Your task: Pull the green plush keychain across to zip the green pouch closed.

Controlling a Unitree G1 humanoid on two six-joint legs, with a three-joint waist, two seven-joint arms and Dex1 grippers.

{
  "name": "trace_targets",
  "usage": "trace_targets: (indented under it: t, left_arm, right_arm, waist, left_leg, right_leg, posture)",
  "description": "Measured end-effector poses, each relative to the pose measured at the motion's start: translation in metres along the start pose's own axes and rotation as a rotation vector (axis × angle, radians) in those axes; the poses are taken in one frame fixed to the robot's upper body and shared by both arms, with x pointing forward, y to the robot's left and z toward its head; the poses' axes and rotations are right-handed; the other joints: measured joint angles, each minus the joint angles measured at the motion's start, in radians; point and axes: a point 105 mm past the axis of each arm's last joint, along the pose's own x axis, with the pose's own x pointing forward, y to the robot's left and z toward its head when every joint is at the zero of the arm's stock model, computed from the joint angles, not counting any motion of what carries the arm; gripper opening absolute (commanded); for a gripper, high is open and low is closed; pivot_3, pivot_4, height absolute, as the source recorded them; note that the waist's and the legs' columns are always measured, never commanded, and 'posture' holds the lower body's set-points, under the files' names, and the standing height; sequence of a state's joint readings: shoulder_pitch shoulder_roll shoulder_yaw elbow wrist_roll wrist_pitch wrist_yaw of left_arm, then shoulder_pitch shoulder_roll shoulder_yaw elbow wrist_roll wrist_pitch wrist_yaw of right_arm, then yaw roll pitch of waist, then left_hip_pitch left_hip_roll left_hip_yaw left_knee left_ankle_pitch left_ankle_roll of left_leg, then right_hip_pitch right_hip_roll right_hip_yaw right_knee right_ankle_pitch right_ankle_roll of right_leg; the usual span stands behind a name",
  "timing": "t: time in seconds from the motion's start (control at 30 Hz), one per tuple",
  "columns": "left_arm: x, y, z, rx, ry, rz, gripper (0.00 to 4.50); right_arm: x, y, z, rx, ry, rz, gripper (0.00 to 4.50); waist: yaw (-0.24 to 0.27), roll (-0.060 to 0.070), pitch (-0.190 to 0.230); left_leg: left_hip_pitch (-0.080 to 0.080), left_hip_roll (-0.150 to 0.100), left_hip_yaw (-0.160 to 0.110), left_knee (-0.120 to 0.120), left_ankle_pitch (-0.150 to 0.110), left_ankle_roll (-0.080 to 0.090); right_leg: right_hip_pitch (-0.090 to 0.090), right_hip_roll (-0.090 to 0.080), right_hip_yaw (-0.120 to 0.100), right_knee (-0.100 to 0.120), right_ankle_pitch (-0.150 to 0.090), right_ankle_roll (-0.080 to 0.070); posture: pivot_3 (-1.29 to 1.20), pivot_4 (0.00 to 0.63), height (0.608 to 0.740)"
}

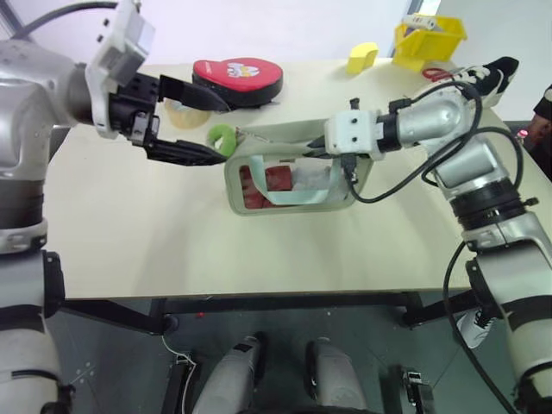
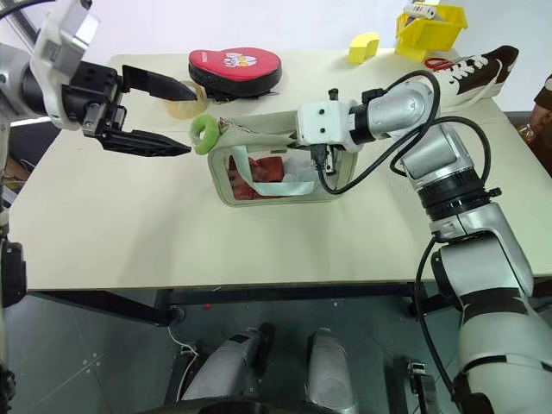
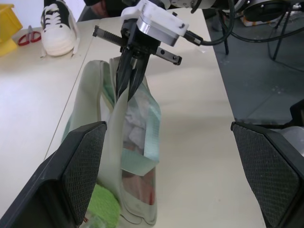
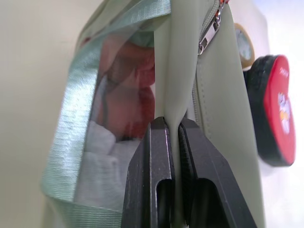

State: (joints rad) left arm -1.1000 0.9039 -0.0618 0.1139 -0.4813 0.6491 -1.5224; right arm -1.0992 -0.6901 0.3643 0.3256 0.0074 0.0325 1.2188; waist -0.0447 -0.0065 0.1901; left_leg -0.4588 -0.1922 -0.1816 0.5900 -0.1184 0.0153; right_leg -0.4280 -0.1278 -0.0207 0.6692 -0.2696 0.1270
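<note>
Next, my right gripper moves its grip from near the middle of the green pouch's top edge, where it pinches now, to the end (image 1: 364,166) opposite the keychain before zipping.
The green pouch (image 1: 293,185) lies mid-table with its clear window up, showing red and white contents. The lime-green plush keychain (image 2: 205,134) hangs at the pouch's left end. My left gripper (image 2: 194,121) is open, and its two black fingers straddle the space just beside the keychain without gripping it. In the left wrist view the keychain (image 3: 102,209) sits low, next to one finger. My right gripper (image 4: 172,124) is shut on the pouch's pale green top edge near its right end and pinches the fabric; the zipper (image 4: 209,28) runs just beyond.
A red oval case (image 1: 237,80) and a roll of tape (image 1: 184,113) lie behind the pouch. A yellow block (image 1: 362,58), a yellow bin (image 1: 429,36), scissors (image 1: 440,73) and a brown-and-white shoe (image 1: 481,76) sit at the far right. A person stands at the right edge (image 1: 543,112).
</note>
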Motion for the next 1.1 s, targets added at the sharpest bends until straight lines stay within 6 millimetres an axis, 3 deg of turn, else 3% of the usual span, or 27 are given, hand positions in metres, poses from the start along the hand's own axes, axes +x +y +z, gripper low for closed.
trace_targets:
  t: [0.07,0.1,0.17,0.37,0.53,0.67,0.77,0.83,0.9,1.07,1.1]
  left_arm:
    - [0.000,0.000,0.000,0.000,0.000,0.000,4.50]
    - [0.000,0.000,0.000,0.000,0.000,0.000,4.50]
    - [0.000,0.000,0.000,-0.001,0.000,0.000,4.50]
    - [0.000,0.000,0.000,0.002,-0.002,-0.001,4.50]
    - [0.000,0.003,-0.002,-0.008,-0.008,0.003,4.50]
    - [0.003,0.003,0.001,0.016,-0.016,-0.005,4.50]
    - [0.003,0.003,0.001,0.016,-0.015,-0.003,4.50]
    - [0.003,0.003,0.001,0.016,-0.014,-0.003,4.50]
    - [0.003,0.004,0.001,0.016,-0.013,-0.002,4.50]
    - [0.003,0.003,-0.001,0.012,-0.009,0.001,4.50]
    - [0.003,0.003,-0.001,0.011,-0.009,0.002,4.50]
  right_arm:
    - [-0.001,0.003,0.005,0.049,-0.005,0.019,0.07]
    - [-0.002,0.004,0.007,0.072,-0.005,0.024,0.37]
    - [-0.003,0.005,0.011,0.113,-0.011,0.029,1.12]
    - [-0.004,0.006,0.014,0.159,-0.012,0.030,4.19]
    - [-0.005,0.002,0.019,0.199,-0.032,0.015,4.19]
    - [0.006,-0.001,0.033,0.193,-0.076,0.022,4.19]
    - [0.010,0.001,0.031,0.199,-0.062,0.033,4.19]
    - [0.013,0.003,0.027,0.209,-0.045,0.043,3.67]
    - [0.014,0.003,0.025,0.221,-0.041,0.045,2.84]
    - [0.016,0.004,0.020,0.223,-0.017,0.044,0.29]
    - [0.016,0.003,0.019,0.223,-0.014,0.043,0.29]
  waist:
    - [0.000,0.000,0.000]
    - [0.000,0.000,0.000]
    - [0.000,0.000,0.000]
    - [-0.001,0.000,0.000]
    - [-0.001,0.000,0.000]
    - [-0.001,0.000,0.000]
    - [-0.001,0.000,0.000]
    - [0.000,0.000,0.000]
    - [0.000,0.000,0.000]
    - [-0.001,0.000,0.000]
    - [-0.001,0.000,0.000]
  left_leg:
    - [0.000,0.000,0.001,0.000,0.000,0.000]
    - [0.000,0.000,0.001,0.000,0.000,0.000]
    - [0.000,0.000,0.003,-0.002,0.000,0.000]
    - [0.000,0.000,0.006,-0.005,0.000,0.000]
    - [0.000,0.001,0.007,-0.005,0.000,0.000]
    - [0.000,0.001,0.007,-0.005,0.000,0.000]
    - [0.000,0.001,0.007,-0.005,0.000,0.000]
    - [0.000,0.001,0.007,-0.005,0.000,0.000]
    - [0.000,0.001,0.007,-0.005,0.000,0.000]
    - [0.000,0.001,0.007,-0.005,0.000,0.000]
    - [0.000,0.001,0.007,-0.005,0.001,0.001]
  right_leg:
    - [0.000,0.000,0.001,0.000,0.000,0.000]
    - [-0.001,0.000,0.002,0.000,0.000,0.000]
    - [-0.002,0.000,0.004,0.000,0.000,0.000]
    - [-0.004,-0.002,0.007,0.000,0.000,0.001]
    - [-0.004,-0.002,0.007,0.000,0.000,0.001]
    - [-0.004,-0.002,0.007,0.000,0.000,0.001]
    - [-0.004,0.000,0.007,0.000,0.000,0.001]
    - [-0.004,0.000,0.007,0.000,0.001,0.001]
    - [-0.004,0.000,0.007,0.000,0.001,0.001]
    - [-0.004,0.000,0.007,0.000,0.001,0.001]
    - [-0.004,0.000,0.007,0.000,0.001,0.001]
  posture:
    - [0.00,0.150,0.740]
    - [0.00,0.150,0.740]
    - [0.00,0.150,0.740]
    - [0.00,0.150,0.740]
    - [0.00,0.150,0.740]
    - [0.00,0.150,0.740]
    - [0.00,0.150,0.740]
    - [0.00,0.150,0.740]
    - [0.00,0.150,0.740]
    - [0.00,0.150,0.740]
    - [0.00,0.150,0.740]
